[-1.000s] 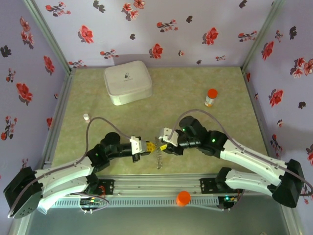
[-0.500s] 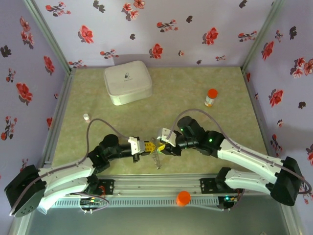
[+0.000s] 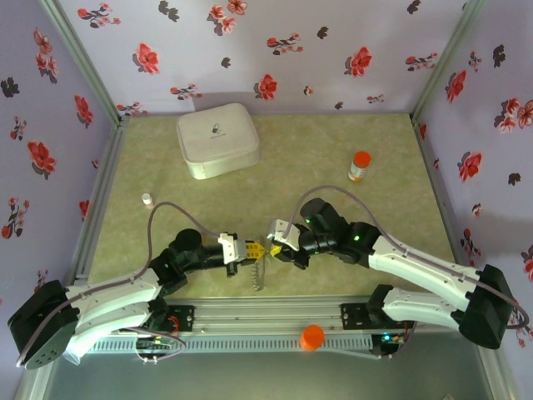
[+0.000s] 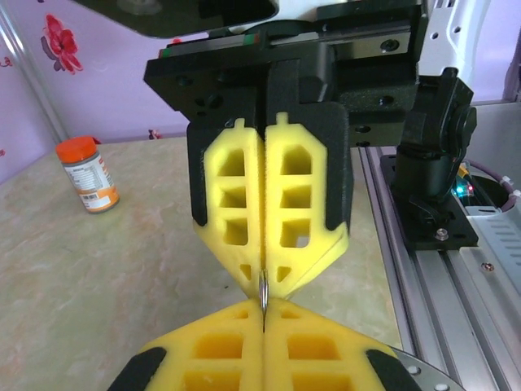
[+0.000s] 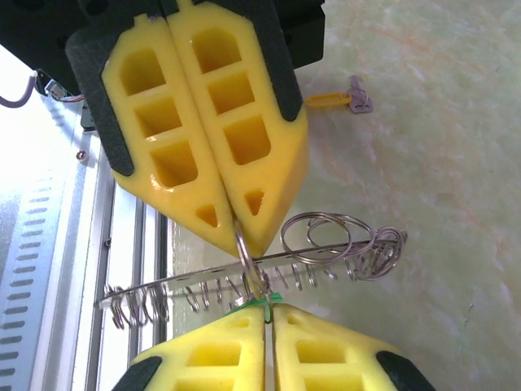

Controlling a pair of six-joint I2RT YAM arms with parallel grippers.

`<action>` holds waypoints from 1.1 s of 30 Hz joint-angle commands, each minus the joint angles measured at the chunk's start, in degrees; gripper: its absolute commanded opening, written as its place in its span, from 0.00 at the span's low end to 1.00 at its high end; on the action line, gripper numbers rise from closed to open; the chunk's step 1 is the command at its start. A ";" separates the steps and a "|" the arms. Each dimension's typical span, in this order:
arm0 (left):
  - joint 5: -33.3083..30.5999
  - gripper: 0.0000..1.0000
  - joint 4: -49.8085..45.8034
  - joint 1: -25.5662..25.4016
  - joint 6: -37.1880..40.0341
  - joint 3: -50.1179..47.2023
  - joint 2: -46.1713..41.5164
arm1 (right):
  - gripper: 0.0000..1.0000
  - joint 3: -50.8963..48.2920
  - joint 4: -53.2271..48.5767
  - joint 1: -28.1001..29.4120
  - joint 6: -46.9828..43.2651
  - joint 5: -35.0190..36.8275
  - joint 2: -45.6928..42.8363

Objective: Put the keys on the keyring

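Observation:
The green-headed key lies across my right gripper's fingers at the loop, so my right gripper will open, move closer and take a deeper grip on the key's green head (image 5: pixel 275 298).
My two grippers meet tip to tip near the table's front edge. The left gripper (image 3: pixel 250 249) (image 4: pixel 264 305) is shut on a thin metal loop of the keyring (image 3: pixel 258 273) (image 5: pixel 326 259). That keyring hangs edge-on below the fingers, with several small wire rings along its rim. The right gripper (image 3: pixel 275 246) (image 5: pixel 269 314) is shut on the green-headed key (image 5: pixel 273 300), whose head touches the loop held by the left gripper's fingertips (image 5: pixel 252 220). The yellow-headed key (image 5: pixel 330 100) lies flat on the table beyond them.
A white rounded box (image 3: pixel 217 138) sits at the back left. An orange-capped bottle (image 3: pixel 359 166) (image 4: pixel 87 173) stands at the back right. A tiny white bottle (image 3: pixel 146 199) stands at the left. The aluminium rail (image 3: pixel 266 321) runs along the near edge.
Both grippers stayed shut and pressed together. The right gripper shifted slightly left, and the hanging keyring swung a little to the left below them.

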 commanded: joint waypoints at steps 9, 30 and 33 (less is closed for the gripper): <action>2.38 0.00 6.54 -0.03 -1.85 0.84 0.97 | 0.02 0.08 4.10 -0.05 1.90 -3.08 2.31; 0.23 0.00 8.61 -0.03 -1.43 0.41 1.08 | 0.33 -6.59 7.68 -0.03 5.42 0.67 -3.82; -0.43 0.00 10.88 -0.06 -1.90 0.01 1.36 | 0.34 -8.23 12.35 -0.03 7.31 1.71 -2.74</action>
